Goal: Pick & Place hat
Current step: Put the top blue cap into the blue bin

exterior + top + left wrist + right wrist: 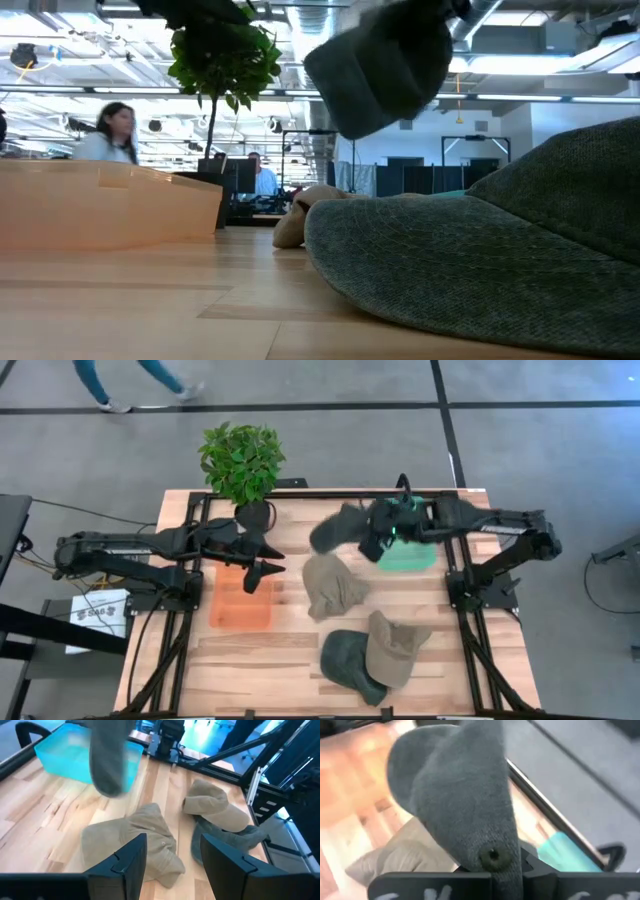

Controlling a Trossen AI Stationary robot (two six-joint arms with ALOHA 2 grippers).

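I will release the dark grey hat with my right gripper inside the far half of the teal bin [405,527].
A dark grey hat [335,528] [385,65] is up in the air at the table's far middle, held by my right gripper [376,538], which is shut on it beside the teal bin [405,556]. My left gripper [268,567] [172,857] is open and hovers over the orange bin [240,600]. A crumpled tan hat [330,586] [135,840] lies flat mid-table. Near the front edge a tan cap [396,650] rests partly on a dark green cap [350,660]. My right gripper holds the dark grey hat at its crown, right by the top button [492,855]; the cloth itself hides the fingers. The hat is lifted clear of the table, and its body [455,785] stretches away from the gripper toward the table's left.
A potted plant [241,460] stands at the far edge left of centre. Black frame rails [460,575] run along both sides of the table. Bare wood lies at the near left corner [240,670]. A person [130,380] walks beyond the far edge.
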